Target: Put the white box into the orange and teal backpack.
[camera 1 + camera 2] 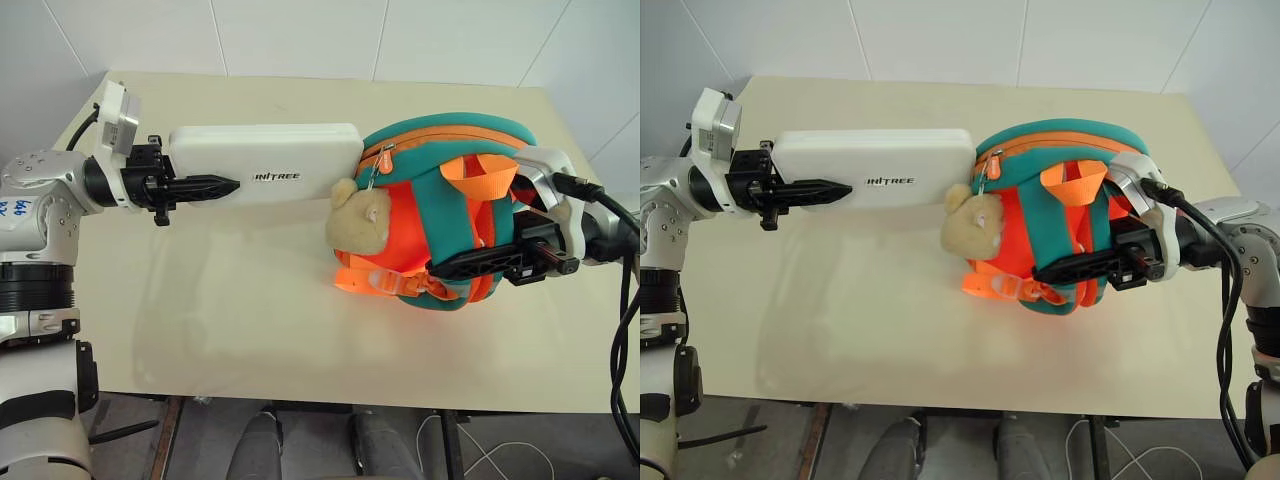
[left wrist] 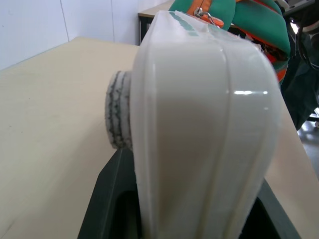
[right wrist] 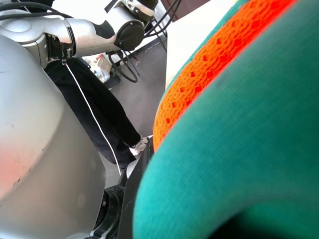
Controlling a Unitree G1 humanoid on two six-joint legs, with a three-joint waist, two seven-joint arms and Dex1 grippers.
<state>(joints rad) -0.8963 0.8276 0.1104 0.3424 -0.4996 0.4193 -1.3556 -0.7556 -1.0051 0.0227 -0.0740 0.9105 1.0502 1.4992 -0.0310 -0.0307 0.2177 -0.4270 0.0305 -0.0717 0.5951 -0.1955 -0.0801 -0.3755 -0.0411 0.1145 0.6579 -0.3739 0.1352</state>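
Next, my left gripper releases the white box, now held level above the table, deep inside the orange and teal backpack (image 1: 442,172), beyond the orange zipper pull.
The white box (image 1: 265,165) is held level above the table, on its edge, lettering facing me, with my left gripper (image 1: 213,186) shut on its left end. In the left wrist view a finger pad (image 2: 117,117) presses the side of the white box (image 2: 199,124). Its far end meets the orange and teal backpack (image 1: 440,215) at the zipper pull; I cannot tell whether it is inside. The backpack is lifted on its side, a tan plush animal (image 1: 360,220) hanging in front. My right gripper (image 1: 450,268) is shut on the backpack's lower right side, over teal strap (image 3: 239,149).
The beige table (image 1: 250,320) lies bare below both arms, its front edge close to me. White walls stand behind it. A person's dark trouser legs (image 3: 99,114) stand on the floor beside the table, with cables near them.
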